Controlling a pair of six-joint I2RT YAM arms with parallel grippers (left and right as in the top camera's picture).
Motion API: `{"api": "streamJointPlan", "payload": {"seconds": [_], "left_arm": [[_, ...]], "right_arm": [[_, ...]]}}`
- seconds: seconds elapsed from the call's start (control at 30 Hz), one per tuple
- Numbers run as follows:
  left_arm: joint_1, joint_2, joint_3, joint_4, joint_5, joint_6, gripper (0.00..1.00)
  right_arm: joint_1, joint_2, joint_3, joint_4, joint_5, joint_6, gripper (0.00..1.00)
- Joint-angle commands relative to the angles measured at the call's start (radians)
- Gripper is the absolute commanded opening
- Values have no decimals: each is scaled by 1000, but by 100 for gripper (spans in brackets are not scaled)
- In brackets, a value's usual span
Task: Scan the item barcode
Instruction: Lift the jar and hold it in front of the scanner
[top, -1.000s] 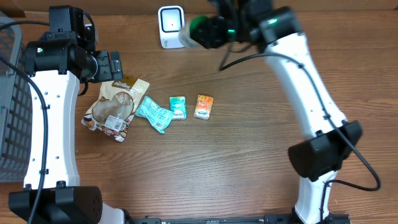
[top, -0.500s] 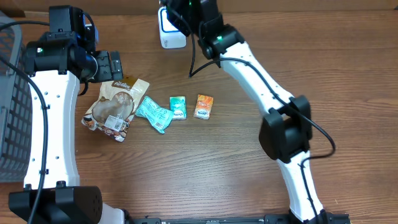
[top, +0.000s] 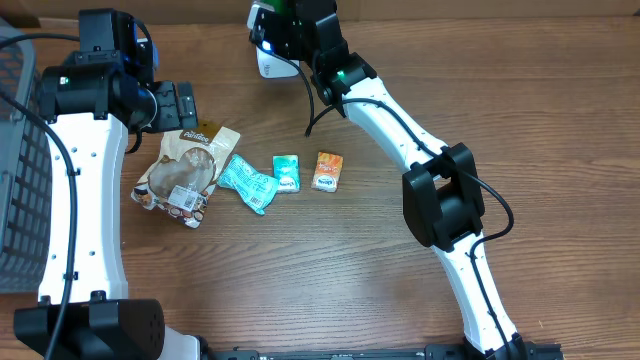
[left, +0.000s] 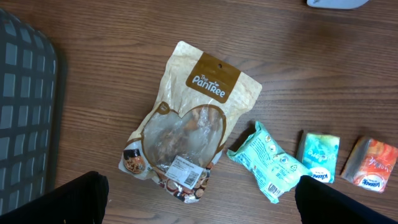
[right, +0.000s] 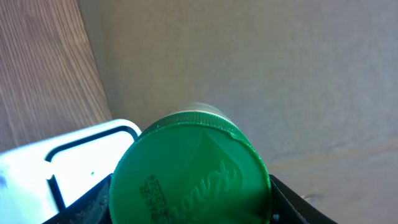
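Note:
Next, I put the item down with my right gripper on bare table (top: 445, 148) beyond the orange tissue pack, away from the snack bag.
My right gripper (top: 290, 22) is shut on the item, a round container with a green lid (right: 189, 169). A small printed code shows on the lid. Black fingers (right: 93, 202) flank the lid on both sides. The gripper holds the item right over the white barcode scanner (top: 270, 60) at the table's back edge. In the right wrist view, the scanner (right: 56, 165) is to the lower left of the lid. My left gripper (top: 180, 105) hangs open above the snack bag (left: 186, 124) with nothing between its fingers (left: 68, 199).
A tan Pantree snack bag (top: 183, 172), a teal packet (top: 248, 182), a teal tissue pack (top: 287, 172) and an orange tissue pack (top: 327, 171) lie in a row mid-table. A grey basket (top: 20, 180) stands at the left edge.
The right arm has swung left along the back of the table, carrying the green-lidded item from right of the scanner to over it. The left arm has not moved.

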Motion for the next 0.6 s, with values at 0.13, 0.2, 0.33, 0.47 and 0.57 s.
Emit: {"api": "streamJointPlan", "payload": {"seconds": [0.13, 0.2, 0.33, 0.47, 0.57], "left_arm": [[2, -13, 12, 1, 8, -11, 100], [2, -13, 12, 1, 8, -11, 100], [2, -13, 12, 1, 8, -11, 100], [2, -13, 12, 1, 8, -11, 100], [2, -13, 12, 1, 8, -11, 100]], "right_arm": [[-7, 4, 9, 26, 9, -174, 22], [-7, 4, 8, 24, 5, -174, 22], [-7, 3, 9, 22, -7, -162, 22], [-5, -16, 9, 23, -39, -80, 23], [-8, -57, 9, -4, -53, 33, 23]]}}
